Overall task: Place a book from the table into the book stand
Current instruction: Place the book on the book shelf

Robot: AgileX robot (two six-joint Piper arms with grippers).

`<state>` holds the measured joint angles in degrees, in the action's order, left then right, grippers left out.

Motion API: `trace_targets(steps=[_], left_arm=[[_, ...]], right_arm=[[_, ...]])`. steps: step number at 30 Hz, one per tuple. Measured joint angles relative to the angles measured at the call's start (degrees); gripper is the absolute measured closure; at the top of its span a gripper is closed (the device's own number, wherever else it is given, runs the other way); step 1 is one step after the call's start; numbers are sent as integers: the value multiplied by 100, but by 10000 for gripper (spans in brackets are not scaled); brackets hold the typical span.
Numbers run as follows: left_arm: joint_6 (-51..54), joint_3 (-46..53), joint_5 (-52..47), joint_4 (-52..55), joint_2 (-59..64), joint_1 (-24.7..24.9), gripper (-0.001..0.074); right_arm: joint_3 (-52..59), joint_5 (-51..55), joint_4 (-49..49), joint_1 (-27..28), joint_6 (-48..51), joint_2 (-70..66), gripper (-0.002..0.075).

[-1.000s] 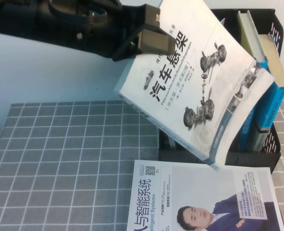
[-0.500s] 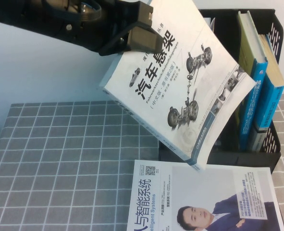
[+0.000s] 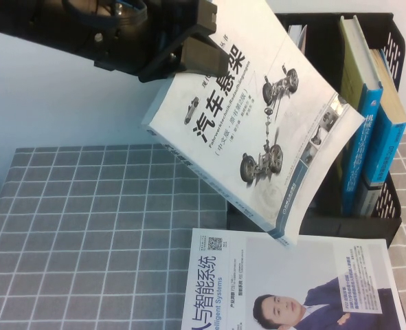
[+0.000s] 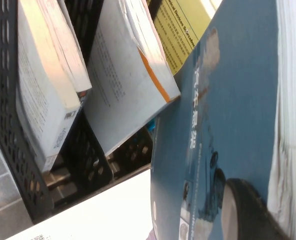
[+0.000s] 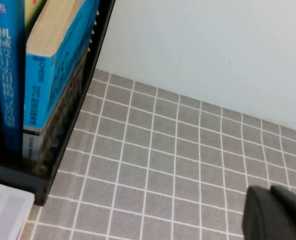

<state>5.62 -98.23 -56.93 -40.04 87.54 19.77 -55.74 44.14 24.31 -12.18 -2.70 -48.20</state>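
I will release the book from my left gripper so it stands upright between the orange-striped white book and the blue-spined books [image 3: 303,209] [image 4: 127,156].
My left gripper [image 3: 204,53] is shut on the top corner of the book [image 3: 257,130], a large white paperback with a black Chinese title and grey suspension photos. It holds the book tilted in the air, over the table [image 3: 86,227] and in front of the black book stand [image 3: 393,206]. In the left wrist view the gripper [image 4: 255,212] clamps the book's cover [image 4: 228,100], with one finger pad [image 4: 235,210] on it and the stand [image 4: 7,150] beyond. My right gripper [image 5: 272,202] is shut and empty above the table [image 5: 153,150], right of the stand [image 5: 62,145]; it is out of the high view.
Blue-spined books [image 3: 371,130] stand in the stand's right compartments. A white book with a suited man's portrait [image 3: 285,282] lies on the table in front of the stand. The grey grid cloth stretches to the left.
My left gripper has carried the book to the left, away from the blue books. Its lower corner now hangs clear of them. The portrait book has not moved.
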Motion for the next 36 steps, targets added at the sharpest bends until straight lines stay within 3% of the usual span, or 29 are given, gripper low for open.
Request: trace_targets(steps=[17,25,31,36], left_arm=[[-1155,-794,284,1028,0,22,623],[-1260,-798,719,652,339,25,623],[-1274,-841,1128,701,565,316,623],[-1499,-861,1702,1348,590,777,623]], right_arm=[[0,-354,6,0,-134,0,728],[0,-372,-130,0,-147,0,728],[0,-361,-255,0,-156,0,728],[0,-421,-363,0,-156,0,728]])
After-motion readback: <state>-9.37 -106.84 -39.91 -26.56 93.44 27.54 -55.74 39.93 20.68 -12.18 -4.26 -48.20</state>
